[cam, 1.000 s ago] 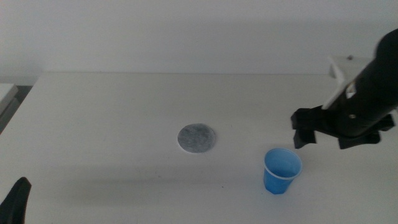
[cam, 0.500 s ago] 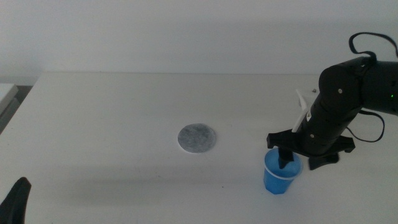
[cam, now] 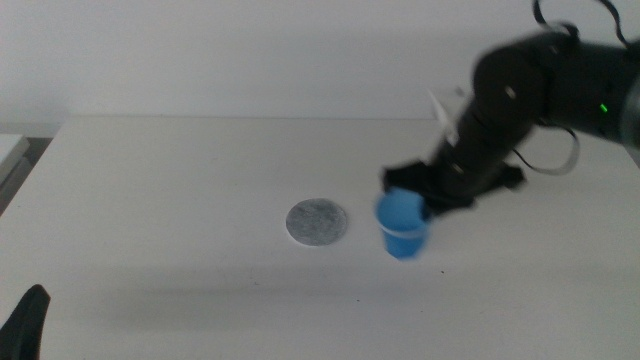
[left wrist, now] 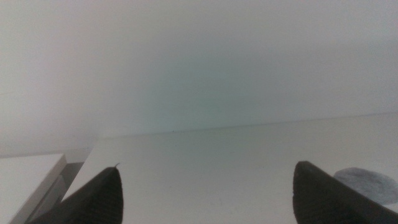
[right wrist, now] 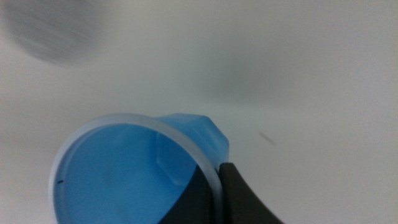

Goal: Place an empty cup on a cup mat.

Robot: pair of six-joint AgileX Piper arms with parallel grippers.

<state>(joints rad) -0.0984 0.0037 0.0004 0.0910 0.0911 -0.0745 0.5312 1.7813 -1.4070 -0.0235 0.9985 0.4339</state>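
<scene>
The robot's right gripper will release the blue cup upright on the middle of the grey speckled cup mat (cam: 314, 227) (right wrist: 55, 20). The cup is now just beside the mat.
The blue cup (cam: 403, 226) is upright and motion-blurred, just right of the grey speckled cup mat (cam: 318, 222) in the middle view. My right gripper (cam: 418, 200) is shut on the cup's rim, at the side away from the mat. In the right wrist view, one jaw is inside the cup (right wrist: 124, 174) and one outside, and the right gripper (right wrist: 214, 174) pinches the pale rim. The mat (right wrist: 56, 28) shows blurred beyond it. The cup's inside is empty. My left gripper (cam: 25, 320) waits open at the front left corner. Its wrist view shows the left gripper (left wrist: 205, 177) empty, with the mat's edge (left wrist: 370, 183) past one jaw.
The white table (cam: 180, 170) bears only the mat and the cup. The table's left edge (cam: 35, 165) borders a dark gap and a lower white surface (left wrist: 28, 171). A white wall rises behind the table.
My right gripper came down onto the cup's rim, shut on it, and has carried the cup left from the front right to just beside the mat. The left arm has not moved.
</scene>
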